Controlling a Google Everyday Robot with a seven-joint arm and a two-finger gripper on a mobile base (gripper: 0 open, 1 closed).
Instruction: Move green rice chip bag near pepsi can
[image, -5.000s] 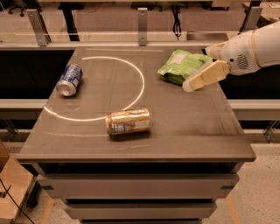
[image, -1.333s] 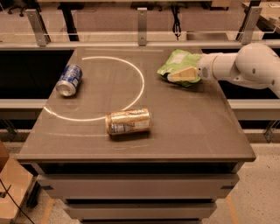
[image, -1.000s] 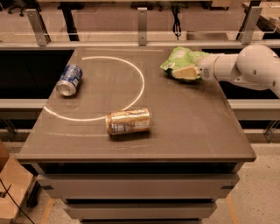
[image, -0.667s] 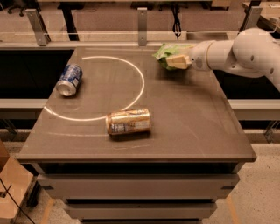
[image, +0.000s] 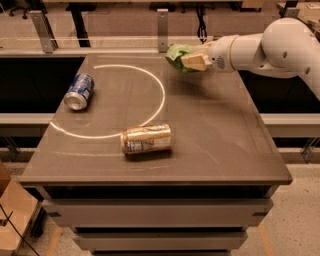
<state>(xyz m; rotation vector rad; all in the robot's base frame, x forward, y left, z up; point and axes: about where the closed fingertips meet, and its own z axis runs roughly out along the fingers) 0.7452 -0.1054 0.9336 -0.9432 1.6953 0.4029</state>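
My gripper has the green rice chip bag. It will let go of the bag inside the white arc (image: 125, 89), a little beyond the pepsi can's side.
My gripper (image: 191, 60) is shut on the green rice chip bag (image: 177, 55) and holds it above the far middle of the table, just right of the white arc. The bag is crinkly light green and partly hidden behind the cream fingers (image: 196, 62). The pepsi can (image: 79, 91), blue with a silver top, lies on its side at the table's left, well to the left of the bag. My white arm (image: 270, 44) reaches in from the right.
A gold-tan can (image: 147, 138) with a white label lies on its side near the table's front middle. A white arc (image: 156, 107) is drawn on the grey-brown table (image: 220, 140). Rails and posts (image: 161, 22) run behind the far edge.
My gripper closed on the bag at the far right, lifted it off the table, and has carried it leftward toward the arc. The two cans have not moved.
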